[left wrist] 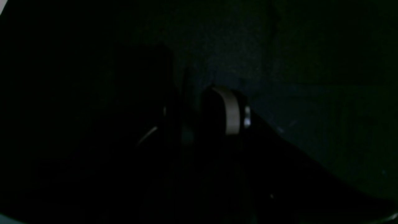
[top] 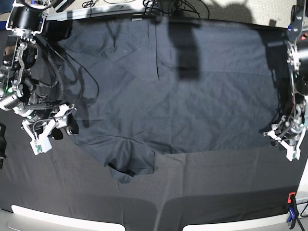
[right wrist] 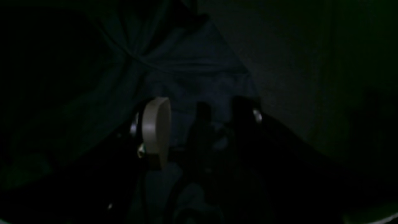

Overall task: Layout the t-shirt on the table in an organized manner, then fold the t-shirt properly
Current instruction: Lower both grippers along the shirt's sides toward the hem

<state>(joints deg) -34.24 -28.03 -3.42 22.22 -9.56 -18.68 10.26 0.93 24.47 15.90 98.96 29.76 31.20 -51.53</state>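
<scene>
Next, I move my right gripper next to the t-shirt's front edge [top: 93, 153] [right wrist: 248, 76] by the bunched sleeve and close it there.
The dark slate-blue t-shirt [top: 183, 96] lies spread wide over the table [top: 216, 192], creased, with one sleeve [top: 127, 163] bunched towards the front. My right gripper [top: 53, 131] sits at the shirt's left edge. In the right wrist view its jaws [right wrist: 202, 124] stand part open over wrinkled blue cloth [right wrist: 192, 62], and the pale pad [right wrist: 157, 130] is clear of it. My left gripper [top: 283, 142] is at the shirt's right edge. The left wrist view is very dark: the left gripper [left wrist: 189, 115] shows a gap beside its pale pad [left wrist: 231, 110], low over cloth [left wrist: 248, 56].
Black creased cloth covers the table in front of the shirt. A red and blue clamp [top: 291, 207] grips the front right corner, and the pale rim [top: 62, 219] runs along the front. Cables [top: 163, 6] lie past the far edge.
</scene>
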